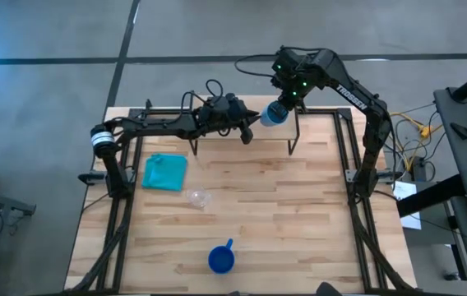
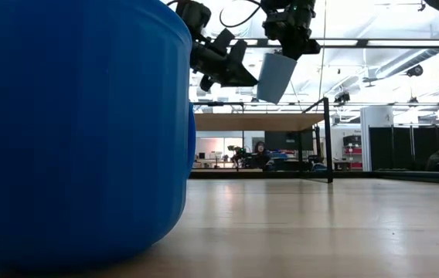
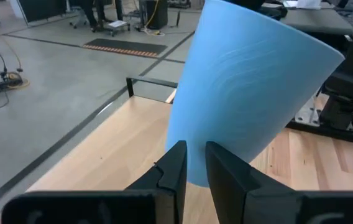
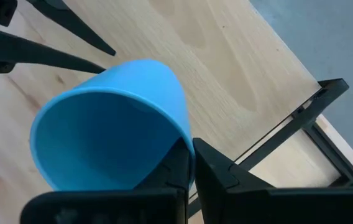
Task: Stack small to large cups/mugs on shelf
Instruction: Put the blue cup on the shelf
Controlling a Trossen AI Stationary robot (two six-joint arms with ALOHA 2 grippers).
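The robot's right gripper should release the light blue cup on the shelf (image 1: 275, 122) (image 4: 148, 126) between the left gripper's fingertips and the black leg.
My right gripper (image 1: 281, 105) is shut on the light blue handleless cup (image 1: 273, 115), held in the air above the shelf (image 2: 258, 121) at the table's far side. My left gripper (image 3: 195, 163) has its fingers close together, holds nothing, and points at the cup's lower wall (image 3: 226, 143). The small clear cup (image 1: 198, 197) lies on its side on the table near its middle. The dark blue mug (image 1: 222, 259) stands near the table's near edge and fills the left of the low view (image 2: 73, 131). My right gripper holds the light blue cup by its rim wall (image 4: 175, 138), one finger inside and one outside. The fingers come from above, pointing down. The cup hangs below them, mouth up and slightly tilted (image 2: 275, 77), clear of the shelf. My left gripper: I cannot tell whether its fingertips touch the cup.
A teal cloth (image 1: 164, 173) lies on the table's left part. The shelf's thin black legs (image 1: 293, 141) stand on the far part of the table. A black frame rail (image 4: 301, 112) runs along the table's edge. People sit in the room beyond (image 2: 262, 153).
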